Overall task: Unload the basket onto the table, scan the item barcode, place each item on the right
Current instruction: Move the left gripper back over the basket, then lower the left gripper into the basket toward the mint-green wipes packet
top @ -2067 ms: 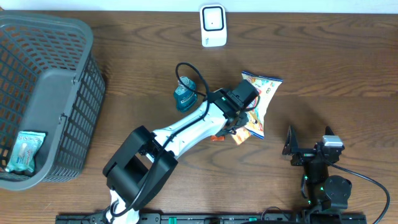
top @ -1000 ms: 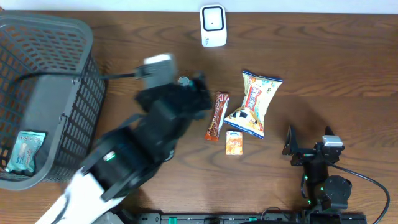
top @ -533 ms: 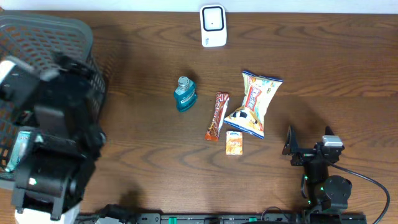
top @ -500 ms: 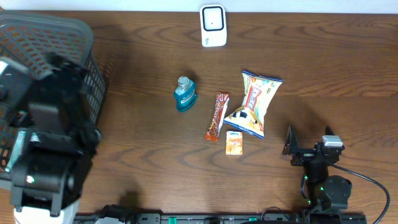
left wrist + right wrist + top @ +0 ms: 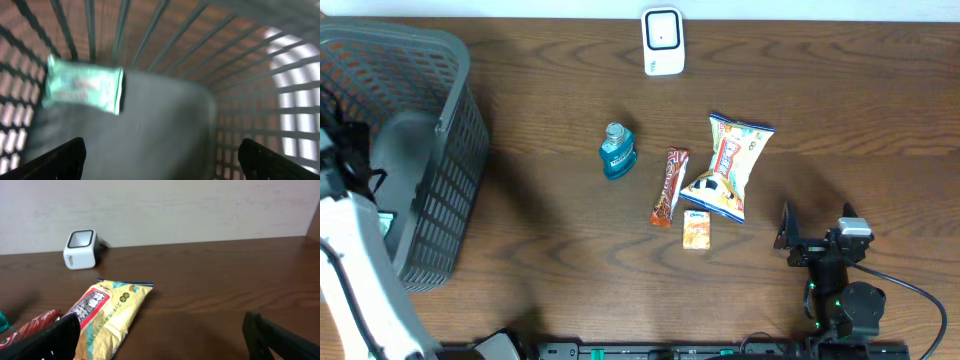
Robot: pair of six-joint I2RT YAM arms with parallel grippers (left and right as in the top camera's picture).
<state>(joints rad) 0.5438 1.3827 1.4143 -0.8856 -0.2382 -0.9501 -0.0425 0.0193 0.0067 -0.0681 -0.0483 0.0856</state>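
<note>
Next, my left gripper reaches down to the bottom of the grey basket and grips the green packet's part (image 5: 386, 222) (image 5: 84, 94) close to its red lettering.
Several items lie mid-table: a teal bottle (image 5: 615, 152), a red snack bar (image 5: 668, 186), a yellow chips bag (image 5: 730, 165) and a small orange box (image 5: 696, 230). The white scanner (image 5: 661, 40) stands at the far edge. My left gripper (image 5: 160, 156) hangs open and empty inside the grey basket (image 5: 440, 130), looking down at a green packet (image 5: 82, 85) on its floor. My right gripper (image 5: 160, 332) is open and empty near the front right, facing the chips bag (image 5: 110, 315) and the scanner (image 5: 80, 242).
The basket's mesh walls (image 5: 250, 100) surround the left gripper on all sides. The white left arm (image 5: 360, 280) runs along the table's left front. The right arm's base (image 5: 840, 290) sits at the front right edge. A pale wall (image 5: 175, 205) backs the table.
My left arm has swung from the items in the middle leftwards to the basket, with its open gripper now inside it. The bar and orange box are uncovered. The right arm has not moved.
</note>
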